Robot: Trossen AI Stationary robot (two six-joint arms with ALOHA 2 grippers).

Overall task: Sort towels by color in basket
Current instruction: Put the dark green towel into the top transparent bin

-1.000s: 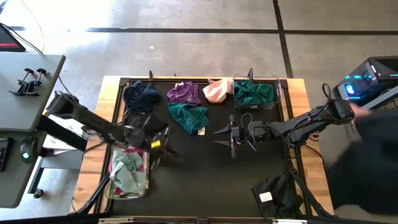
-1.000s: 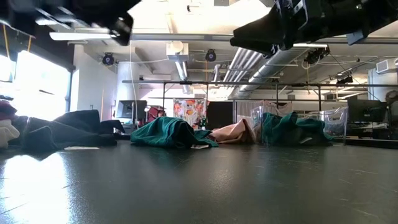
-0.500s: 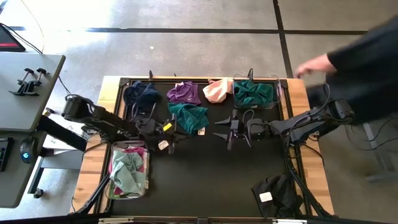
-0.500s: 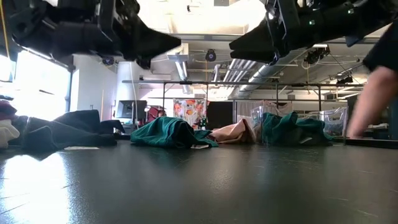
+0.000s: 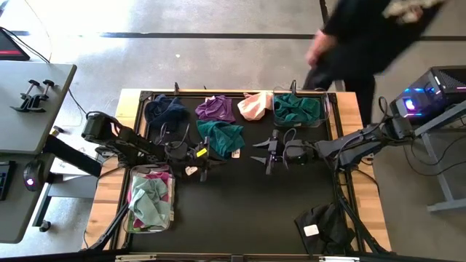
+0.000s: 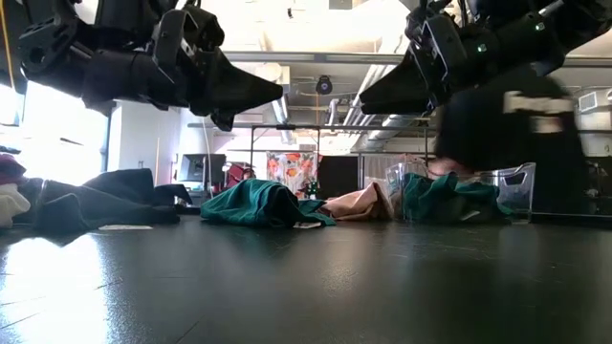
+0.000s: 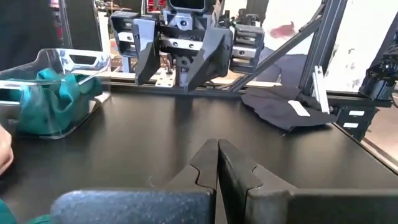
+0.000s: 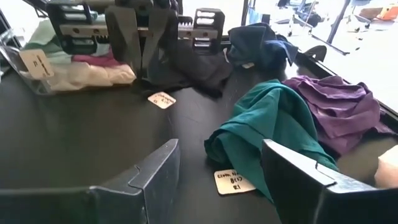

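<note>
My right gripper needs to go next to the teal towel that lies beside the purple towel, and then close on the fold (image 5: 231,139) (image 8: 273,149) near the teal towel's white tag.
My left gripper (image 5: 206,154) (image 7: 217,163) hangs shut and holds nothing, left of the table's middle, just near of the teal towel (image 5: 220,136) (image 8: 267,130) that lies on the table. Facing it, my right gripper (image 5: 256,151) (image 8: 217,168) is open over bare table, to the right of that towel. Along the far edge lie navy (image 5: 166,110), purple (image 5: 215,108) and pink (image 5: 253,105) towels. Another teal towel (image 5: 297,109) fills the far-right clear basket (image 5: 326,109). The near-left basket (image 5: 131,211) holds mint and magenta towels. A black towel (image 5: 324,225) lies near right.
White paper tags (image 8: 161,99) (image 8: 233,182) lie on the black table. A dark cloth (image 8: 186,71) lies below my left gripper. A person (image 5: 364,36) in dark clothes stands behind the far-right corner. Bare table stretches across the near middle.
My left gripper has swung from above the near-left basket toward the table's middle and sunk, staying shut. The person has moved from the table's right side to behind its far edge.
</note>
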